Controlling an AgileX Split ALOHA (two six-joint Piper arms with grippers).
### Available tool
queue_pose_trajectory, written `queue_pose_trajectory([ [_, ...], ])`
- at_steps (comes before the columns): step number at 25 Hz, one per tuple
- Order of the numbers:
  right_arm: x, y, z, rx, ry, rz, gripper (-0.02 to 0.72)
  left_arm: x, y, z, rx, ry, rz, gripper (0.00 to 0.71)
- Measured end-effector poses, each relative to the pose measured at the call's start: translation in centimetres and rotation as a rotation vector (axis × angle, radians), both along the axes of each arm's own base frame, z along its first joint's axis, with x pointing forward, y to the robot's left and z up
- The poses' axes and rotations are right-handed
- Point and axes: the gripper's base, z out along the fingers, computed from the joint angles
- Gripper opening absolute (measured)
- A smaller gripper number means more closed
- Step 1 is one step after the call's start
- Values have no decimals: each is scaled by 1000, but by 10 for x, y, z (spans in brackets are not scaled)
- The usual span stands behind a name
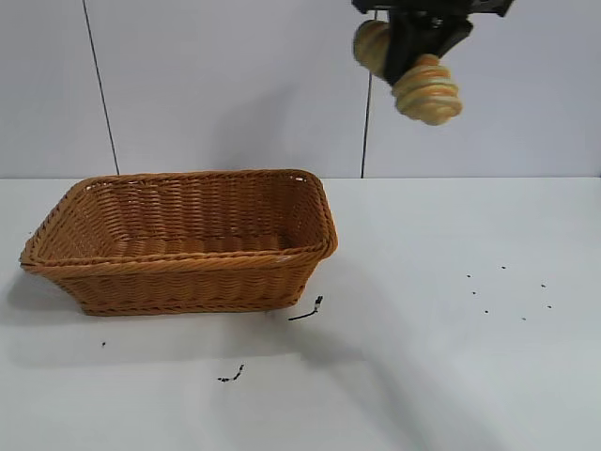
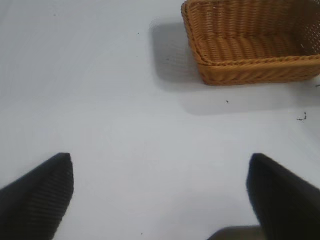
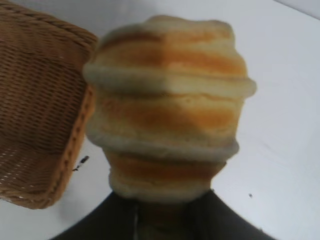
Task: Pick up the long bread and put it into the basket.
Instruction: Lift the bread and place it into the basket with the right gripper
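Observation:
The long bread will leave my right gripper above the basket's bottom and drop onto it, just behind the middle of the front rim (image 1: pixel 170 246).
The long bread (image 1: pixel 424 86), a tan-golden loaf with orange-brown and pale spiral ridges, hangs high above the table at the top right of the exterior view. My right gripper (image 1: pixel 409 49) is shut on its middle, to the right of the basket and well above it. In the right wrist view the bread (image 3: pixel 167 105) fills the centre, with my right gripper (image 3: pixel 162 215) closed around its near part. The orange-brown wicker basket (image 1: pixel 178 272) stands empty at the left of the table; it also shows in the right wrist view (image 3: pixel 35 95). My left gripper (image 2: pixel 160 195) is open and empty above bare table, away from the basket (image 2: pixel 250 65).
The white table (image 1: pixel 451 357) carries small dark specks: a curl (image 1: pixel 307 310) by the basket's front right corner, another (image 1: pixel 231 375) nearer the front, and scattered dots (image 1: pixel 507 291) at the right. A grey wall stands behind.

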Motion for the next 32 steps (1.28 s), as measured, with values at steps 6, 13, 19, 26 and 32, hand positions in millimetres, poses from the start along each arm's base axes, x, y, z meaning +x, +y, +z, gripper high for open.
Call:
queue_pose_trajectory([
  [6, -10, 59, -40, -98, -137, 354, 128, 0, 0, 0, 0, 0, 0, 693],
  [13, -4, 82, -87, -164, -215, 530, 127, 0, 0, 0, 0, 0, 0, 693],
  [19, 1, 86, -121, -180, -180, 537, 111, 0, 0, 0, 0, 0, 0, 693],
  [26, 2, 86, -124, -177, -182, 535, 420, 0, 0, 0, 0, 0, 0, 693],
  [32, 2, 86, -124, -172, -177, 523, 679, 0, 0, 0, 0, 0, 0, 693],
])
